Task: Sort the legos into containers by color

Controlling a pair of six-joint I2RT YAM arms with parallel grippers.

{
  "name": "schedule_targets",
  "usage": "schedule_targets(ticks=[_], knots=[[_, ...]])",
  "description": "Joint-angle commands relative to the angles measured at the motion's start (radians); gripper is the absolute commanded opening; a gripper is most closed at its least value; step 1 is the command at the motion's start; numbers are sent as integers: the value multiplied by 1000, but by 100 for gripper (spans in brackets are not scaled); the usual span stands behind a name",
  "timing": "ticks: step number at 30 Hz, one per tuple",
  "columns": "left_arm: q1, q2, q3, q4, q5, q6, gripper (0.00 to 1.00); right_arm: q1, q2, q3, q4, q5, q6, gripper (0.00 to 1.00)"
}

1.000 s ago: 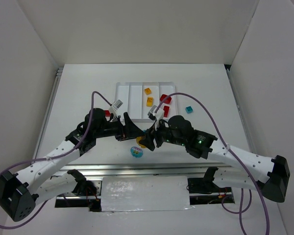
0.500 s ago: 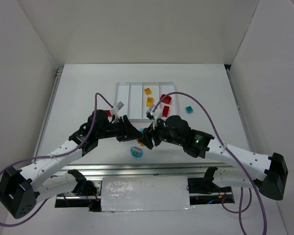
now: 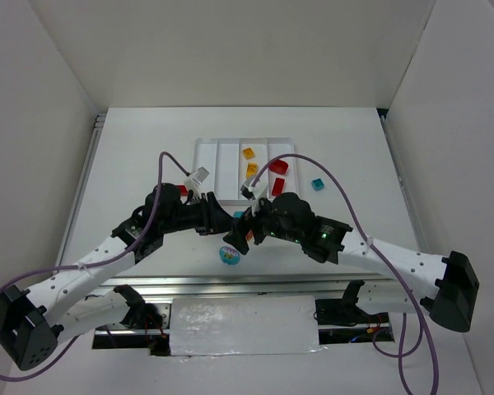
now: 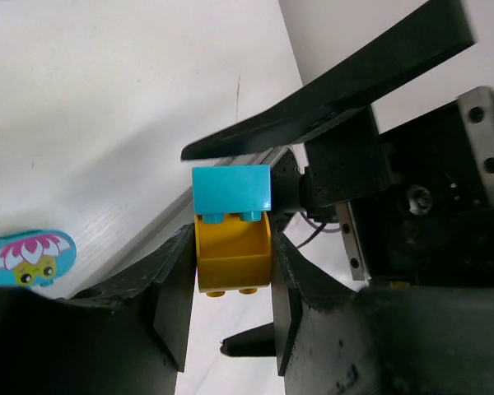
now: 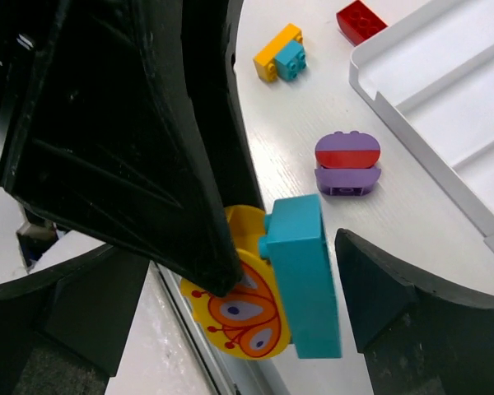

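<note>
My left gripper is going to release the yellow butterfly-printed brick in front of the yellow bricks in the white tray [image 3: 257, 185].
My left gripper [image 4: 232, 247] is shut on a yellow butterfly-printed brick [image 4: 233, 251] with a teal brick [image 4: 230, 192] plugged onto it. In the right wrist view the same teal brick [image 5: 305, 271] and yellow piece [image 5: 243, 317] hang between the spread fingers of my right gripper [image 5: 243, 263], which is open, with a gap beside the teal brick. Both grippers meet above the table in front of the white tray [image 3: 207, 164]. In the tray lie two yellow bricks [image 3: 250, 161] and two red bricks [image 3: 278, 176].
Loose on the table are a teal brick [image 3: 317, 184] right of the tray, a red brick [image 3: 181, 190] to its left, a round lotus-printed piece [image 3: 230, 256], a purple-and-red rounded piece [image 5: 347, 163] and a joined yellow-teal pair [image 5: 281, 52].
My left gripper has closed on the yellow brick. The right gripper's fingers have then spread away from the teal brick. Both wrists have drawn closer together.
</note>
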State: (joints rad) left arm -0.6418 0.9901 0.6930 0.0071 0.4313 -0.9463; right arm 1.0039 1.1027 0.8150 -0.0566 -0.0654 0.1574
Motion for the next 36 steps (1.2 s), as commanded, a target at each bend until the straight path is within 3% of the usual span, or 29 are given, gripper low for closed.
schedule_targets(ticks=[1, 8, 12, 16, 20, 23, 27, 30, 32, 35, 36], knots=[[-2, -24, 57, 28, -54, 73, 0, -10, -4, 19, 64, -43, 17, 100], [22, -10, 88, -47, -120, 150, 0, -96, -110, -16, 0, -141, 30, 100], [28, -11, 106, -79, -135, 247, 0, -211, -233, -53, -23, -358, 27, 100], [31, -33, 51, 62, 9, 285, 0, -313, -233, -36, -103, -482, -1, 100], [31, -51, 31, 174, 241, 316, 0, -402, -231, -37, -92, -631, 2, 99], [27, -54, 14, 304, 390, 291, 0, -415, -222, -11, -103, -720, -19, 98], [5, -70, -27, 392, 469, 258, 0, -413, -189, 29, -103, -834, -29, 93], [-7, -64, -39, 470, 526, 222, 0, -413, -169, 36, -56, -901, -15, 85], [-7, -65, -47, 522, 543, 201, 0, -413, -165, 32, -31, -955, 2, 73], [-7, -74, -32, 466, 517, 233, 0, -410, -172, 13, 21, -1010, 28, 56], [-7, -76, -29, 450, 492, 239, 0, -412, -170, 9, 24, -1022, 28, 26]])
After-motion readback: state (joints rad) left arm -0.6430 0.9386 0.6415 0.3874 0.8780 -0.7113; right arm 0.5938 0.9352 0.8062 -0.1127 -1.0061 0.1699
